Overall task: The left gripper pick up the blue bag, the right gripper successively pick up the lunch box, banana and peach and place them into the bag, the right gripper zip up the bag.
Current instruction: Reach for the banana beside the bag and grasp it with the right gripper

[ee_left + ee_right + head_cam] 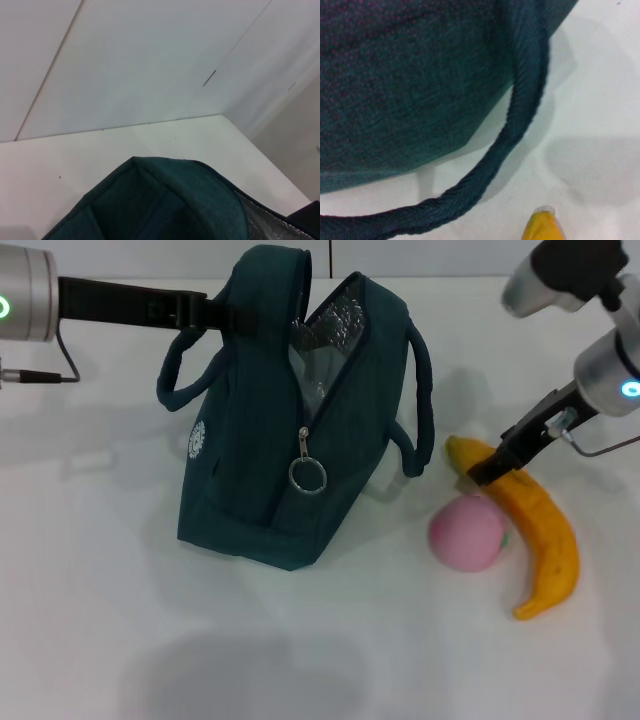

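Note:
The banana's upper tip is close to my right gripper, so I will keep that gripper open a little longer and take the banana farther (530, 504) toward its middle before I lift it.
The blue bag (250, 470) stands upright at the middle of the table, its zip open and the silver lining (335, 325) showing. My left gripper (222, 314) is shut on the bag's top edge and holds it up. The bag also shows in the left wrist view (165, 200). The yellow banana (545, 540) lies on the table to the right of the bag. My right gripper (487, 470) is down at the banana's upper end, touching it. The pink peach (466, 532) lies against the banana's left side. The lunch box is not in view.
The zip pull ring (307, 473) hangs on the bag's front. One bag handle (520, 115) loops out toward the banana's tip (542, 227). A cable (45, 375) lies at the far left. White table (100, 620) lies in front of and left of the bag.

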`<move>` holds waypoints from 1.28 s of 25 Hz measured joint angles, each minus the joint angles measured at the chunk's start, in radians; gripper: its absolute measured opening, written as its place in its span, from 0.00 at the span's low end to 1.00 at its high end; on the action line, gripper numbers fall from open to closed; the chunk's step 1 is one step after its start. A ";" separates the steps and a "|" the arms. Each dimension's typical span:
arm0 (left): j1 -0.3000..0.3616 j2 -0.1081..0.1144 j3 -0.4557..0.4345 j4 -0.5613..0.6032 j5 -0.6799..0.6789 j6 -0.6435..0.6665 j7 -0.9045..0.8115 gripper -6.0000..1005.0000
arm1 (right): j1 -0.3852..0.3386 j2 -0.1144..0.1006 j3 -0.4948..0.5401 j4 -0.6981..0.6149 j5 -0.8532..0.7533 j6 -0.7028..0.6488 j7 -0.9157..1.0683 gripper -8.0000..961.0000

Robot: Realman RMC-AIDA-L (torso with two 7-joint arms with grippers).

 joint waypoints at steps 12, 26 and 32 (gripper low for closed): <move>-0.005 0.002 0.000 0.000 0.003 -0.001 0.000 0.05 | -0.038 -0.008 0.076 -0.020 0.006 -0.046 -0.013 0.76; 0.000 0.000 0.000 0.000 -0.001 -0.002 0.004 0.05 | 0.027 0.002 0.066 0.066 -0.004 -0.054 -0.002 0.67; 0.001 -0.001 0.000 0.000 -0.001 -0.002 0.005 0.05 | 0.039 0.002 0.065 0.092 -0.007 -0.052 -0.002 0.58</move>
